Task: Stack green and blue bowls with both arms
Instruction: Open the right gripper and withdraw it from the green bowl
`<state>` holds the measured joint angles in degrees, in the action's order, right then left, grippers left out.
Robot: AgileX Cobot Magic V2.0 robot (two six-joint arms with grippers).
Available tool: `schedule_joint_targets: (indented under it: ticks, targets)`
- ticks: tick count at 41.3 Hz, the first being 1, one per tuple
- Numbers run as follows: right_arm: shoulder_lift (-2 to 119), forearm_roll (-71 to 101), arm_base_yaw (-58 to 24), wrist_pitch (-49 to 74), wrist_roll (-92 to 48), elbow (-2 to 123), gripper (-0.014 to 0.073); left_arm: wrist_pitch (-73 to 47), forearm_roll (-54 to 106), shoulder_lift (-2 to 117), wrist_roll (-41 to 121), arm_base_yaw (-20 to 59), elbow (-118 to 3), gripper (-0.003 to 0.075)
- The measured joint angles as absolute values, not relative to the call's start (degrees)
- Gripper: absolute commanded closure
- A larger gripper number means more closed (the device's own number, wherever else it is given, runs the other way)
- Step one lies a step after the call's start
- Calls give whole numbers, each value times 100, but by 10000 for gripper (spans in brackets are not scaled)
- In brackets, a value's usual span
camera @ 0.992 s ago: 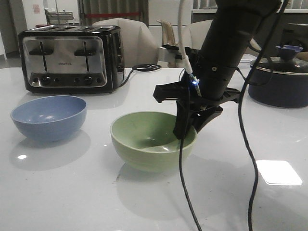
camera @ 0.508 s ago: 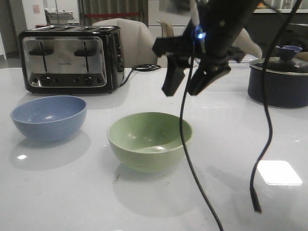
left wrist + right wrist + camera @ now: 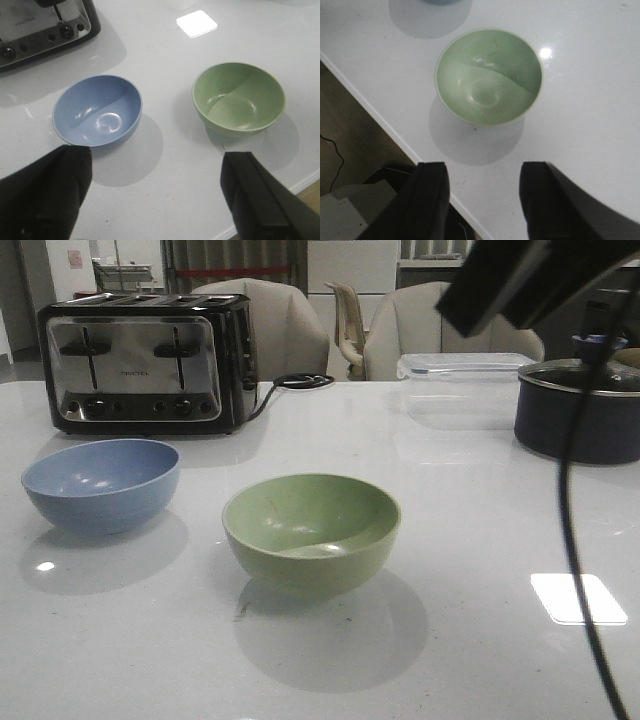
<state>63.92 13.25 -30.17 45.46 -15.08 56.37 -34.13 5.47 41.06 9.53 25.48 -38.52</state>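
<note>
Next, I move my left gripper to the blue bowl and close it on the bowl's rim, at the side (image 3: 30,476) (image 3: 56,128) farthest from the green bowl.
The pale green bowl (image 3: 311,530) stands upright and empty in the middle of the white table. The dusty blue bowl (image 3: 101,483) stands upright and empty to its left, apart from it. Both show in the left wrist view, blue bowl (image 3: 97,110) and green bowl (image 3: 238,97). My left gripper (image 3: 155,170) is open and empty, high above the table on the near side of both bowls. My right gripper (image 3: 482,172) is open and empty, high above the green bowl (image 3: 488,76), over the table's front edge. Only part of the right arm (image 3: 530,280) shows in the front view.
A chrome toaster (image 3: 150,360) stands at the back left with its cord behind it. A dark lidded pot (image 3: 580,405) and a clear plastic box (image 3: 460,375) stand at the back right. A black cable (image 3: 585,570) hangs at the right. Chairs stand behind the table.
My right gripper let go of the green bowl's rim, rose up and to the right, and partly left the front view. The green bowl settled slightly left on the table.
</note>
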Motion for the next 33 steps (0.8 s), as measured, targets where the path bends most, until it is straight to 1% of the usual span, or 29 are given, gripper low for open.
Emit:
schedule_joint_targets:
  ticks: [8,14,23,33]
  targets:
    - [5186,1261,-3017,4535,-1508,4755,151,-3404,547,4106,953,2548,-3852,139]
    - [4651,1246,-3017,4514,-1508,4292,151,-3391,547,4106,953,2548,-3852,139]
    - [4409,1239,-3017,4277,-1508,4136,151,-3415,547,4106,953,2548,-3852,139]
    - [4409,1233,-3017,4087,-1508,4136,151,-4184,514,4478,925,2548,-4430,139]
